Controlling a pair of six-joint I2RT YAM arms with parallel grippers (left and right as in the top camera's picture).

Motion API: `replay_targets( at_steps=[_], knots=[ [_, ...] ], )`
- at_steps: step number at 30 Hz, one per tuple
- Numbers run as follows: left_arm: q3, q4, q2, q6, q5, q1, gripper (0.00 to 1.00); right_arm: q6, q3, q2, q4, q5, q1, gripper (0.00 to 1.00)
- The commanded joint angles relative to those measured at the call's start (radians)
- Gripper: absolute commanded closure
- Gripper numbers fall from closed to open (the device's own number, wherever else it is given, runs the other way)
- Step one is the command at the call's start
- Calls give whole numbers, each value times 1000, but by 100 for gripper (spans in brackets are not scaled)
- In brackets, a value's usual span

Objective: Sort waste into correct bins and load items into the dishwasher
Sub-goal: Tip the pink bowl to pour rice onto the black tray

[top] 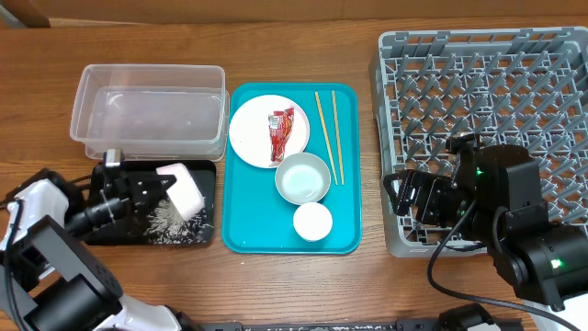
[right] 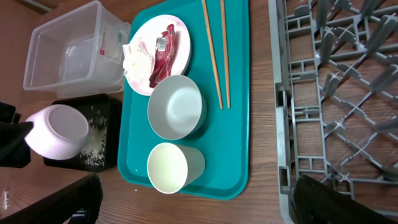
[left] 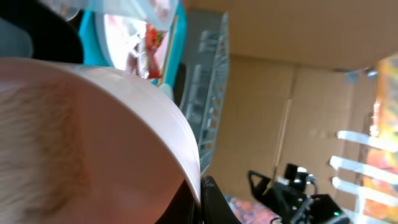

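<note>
Next, my left gripper lets go of the pink bowl on the teal tray's empty front corner (top: 253, 206), which lies between the black bin and the cup.
My left gripper (top: 147, 191) is shut on the rim of a pink bowl (top: 184, 189), holding it tipped on its side over the black bin (top: 110, 230). White rice scraps (top: 170, 221) lie in that bin. In the left wrist view the bowl (left: 93, 143) fills the left, its rim pinched at my gripper (left: 200, 194). The clear bin (top: 147, 110) stands behind. A plate (top: 253, 133) carries the red wrapper (top: 280, 133) and a white tissue (right: 137, 59). Chopsticks (top: 326, 133), a grey-blue bowl (top: 302, 177) and a cup (top: 312, 221) lie alongside. My right gripper (top: 409, 195) is open and empty at the dishwasher rack (top: 487, 101).
The plate, bowl, cup and chopsticks rest on a teal tray (top: 344, 234) between the bins and the rack. In the right wrist view the cup (right: 174, 167) lies just ahead of my open gripper (right: 199, 205). Bare wooden table shows along the front edge.
</note>
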Motion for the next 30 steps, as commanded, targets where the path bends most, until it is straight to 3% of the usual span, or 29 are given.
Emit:
replay_targets(
  at_steps=[1, 7, 9, 12, 14, 15, 17, 20, 22, 30],
  knots=[
    [2, -30, -1, 188, 79, 42, 96, 5, 23, -3, 6, 6, -8, 0],
    [2, -86, 0, 212, 63, 84, 96, 5, 23, -3, 5, 6, -8, 0],
    [2, -117, -4, 349, 82, 84, 96, 5, 23, -3, 4, 6, -8, 0],
    [2, -174, 2, 285, 74, 83, 96, 5, 24, -3, 4, 6, -8, 0],
    [3, -225, -2, 428, 106, 82, 96, 5, 23, -3, 3, 6, -8, 0],
    [5, -198, 0, 437, 110, 85, 96, 5, 23, -3, 3, 6, -8, 0],
    [5, -231, 1, 336, 108, 85, 96, 5, 23, -3, 3, 6, -8, 0],
    [16, -237, -21, 492, 116, 79, 96, 5, 24, -3, 0, 6, -8, 0],
    [24, -248, -21, 402, 93, 79, 96, 5, 23, -3, 0, 6, -8, 0],
    [49, -266, -159, 394, 13, 51, 96, 4, 24, -3, 0, 6, -8, 0]
  ],
)
